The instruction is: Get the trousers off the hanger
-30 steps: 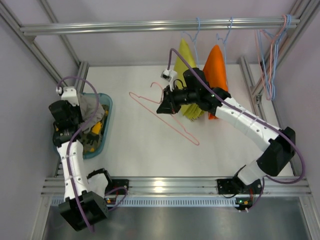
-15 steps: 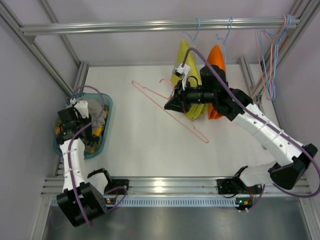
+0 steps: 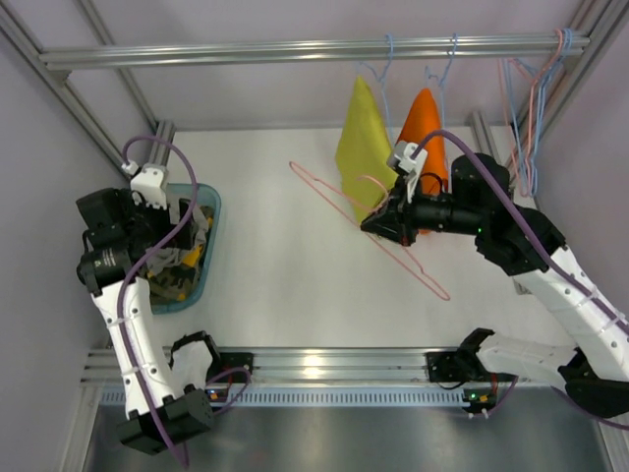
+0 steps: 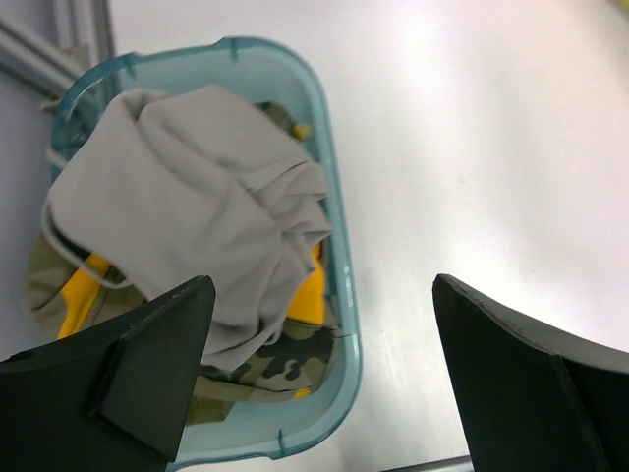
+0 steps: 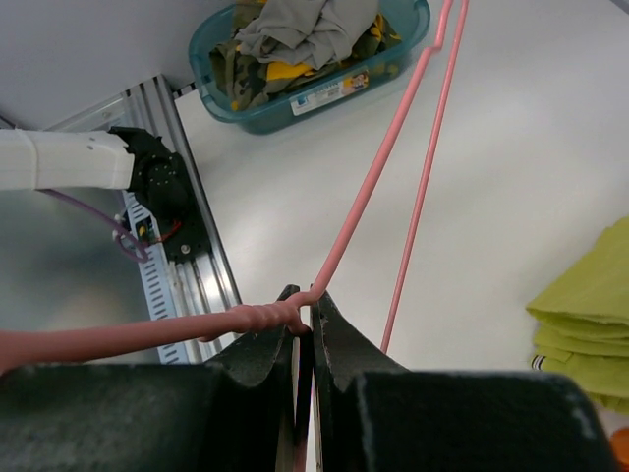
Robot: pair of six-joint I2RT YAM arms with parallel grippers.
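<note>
My right gripper is holding the pink hanger by its twisted neck next to the hook, so next my left gripper steadies the hanger while my right gripper takes its corner point(image 3: 443, 294).
The pale grey trousers point(image 4: 192, 192) lie crumpled in the teal basket point(image 4: 341, 246), on top of the yellow and camouflage trousers point(image 4: 263, 368). My left gripper point(image 4: 319, 295) hangs above the basket's near corner, open, with nothing between its fingers. From above, the left gripper point(image 3: 172, 221) is over the basket point(image 3: 209, 202) at the table's left. My right gripper point(image 5: 307, 315) is shut on the twisted neck of a bare pink wire hanger point(image 5: 385, 162). That hanger point(image 3: 334, 202) is held aloft over the table's middle right by the right gripper point(image 3: 378, 224).
A yellow-green cloth point(image 3: 362, 147) and an orange cloth point(image 3: 425, 123) hang on blue hangers from the overhead rail point(image 3: 295, 49), just behind the right gripper. Several spare hangers point(image 3: 531, 108) hang at the rail's right end. Aluminium frame posts stand at both sides.
My left gripper has opened, let the grey trousers drop into the basket and risen. My right arm has carried the pink hanger to the right, toward the hanging cloths.
</note>
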